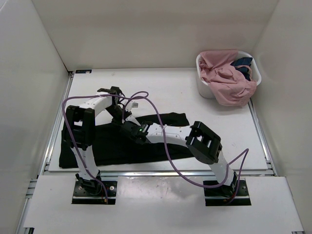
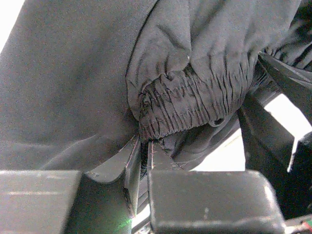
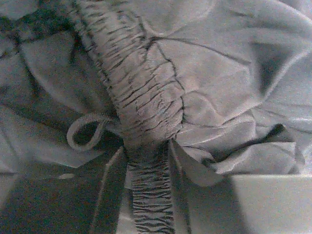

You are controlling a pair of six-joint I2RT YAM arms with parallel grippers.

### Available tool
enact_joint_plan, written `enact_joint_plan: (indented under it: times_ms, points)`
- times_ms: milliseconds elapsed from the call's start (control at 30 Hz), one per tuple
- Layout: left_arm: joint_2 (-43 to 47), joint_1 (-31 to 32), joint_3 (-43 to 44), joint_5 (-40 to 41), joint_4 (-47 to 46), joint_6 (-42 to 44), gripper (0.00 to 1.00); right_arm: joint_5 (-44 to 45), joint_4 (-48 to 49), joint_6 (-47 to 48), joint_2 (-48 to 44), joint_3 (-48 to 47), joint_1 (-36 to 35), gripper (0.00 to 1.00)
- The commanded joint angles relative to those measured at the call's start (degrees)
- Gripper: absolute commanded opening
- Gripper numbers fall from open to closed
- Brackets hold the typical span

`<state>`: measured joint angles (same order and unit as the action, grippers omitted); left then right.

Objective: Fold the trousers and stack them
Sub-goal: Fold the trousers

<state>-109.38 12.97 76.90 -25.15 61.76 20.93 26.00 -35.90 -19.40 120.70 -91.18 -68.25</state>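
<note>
I am holding the ribbed waistband partway along with my right gripper and a piece of waistband trails past its fingers, so I will open it and take the waistband nearer its end (image 3: pixel 155 226).
The black trousers (image 1: pixel 105 146) lie spread across the near half of the table, with one end reaching right. Both grippers meet over their middle. My left gripper (image 1: pixel 120 118) is shut on a fold of the gathered elastic waistband (image 2: pixel 190 105), which bunches just past the fingertips in the left wrist view (image 2: pixel 144 146). My right gripper (image 1: pixel 130 127) is shut on the same ribbed waistband (image 3: pixel 146 97), which runs between its fingers (image 3: pixel 147 161). A drawstring loop (image 3: pixel 85 129) hangs to the left of them.
A white basket (image 1: pixel 202 85) stands at the back right. It holds a pink garment (image 1: pixel 226 83) and a small dark blue garment (image 1: pixel 243 63). White walls close in the table on three sides. Purple cables loop over both arms.
</note>
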Motion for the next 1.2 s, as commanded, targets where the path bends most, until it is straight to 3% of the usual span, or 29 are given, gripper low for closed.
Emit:
enact_joint_plan:
  times_ms: [0,133,300,400,467,567,833,1167]
  points:
    - [0.75,0.21,1.76,-1.92,0.21,1.13,0.22,5.89,-2.59,-2.05,1.02,-2.87,0.66,0.41]
    - [0.75,0.21,1.76,-1.92,0.21,1.13,0.22,9.77,-3.3,-3.98,-0.9,-2.08,0.66,0.28]
    - [0.75,0.21,1.76,-1.92,0.21,1.13,0.22,10.92,-2.77,-4.6,-3.28,-1.37,0.66,0.18]
    - [0.75,0.21,1.76,-1.92,0.21,1.13,0.22,10.92,-4.17,-4.6,-2.49,-2.86,0.66,0.2]
    - [0.75,0.21,1.76,-1.4,0.21,1.13,0.22,11.44,-4.97,-4.6,-1.88,-3.48,0.66,0.33]
    - [0.75,0.21,1.76,-1.4,0.21,1.13,0.22,11.44,-4.97,-4.6,-1.88,-3.48,0.66,0.38]
    - [0.75,0.21,1.76,-1.4,0.73,1.13,0.23,7.93,-3.83,-3.98,-6.8,4.95,0.66,0.4]
    - [0.22,0.21,1.76,-1.92,0.73,1.13,0.24,7.75,-1.98,-3.72,-1.0,-2.59,1.19,0.35]
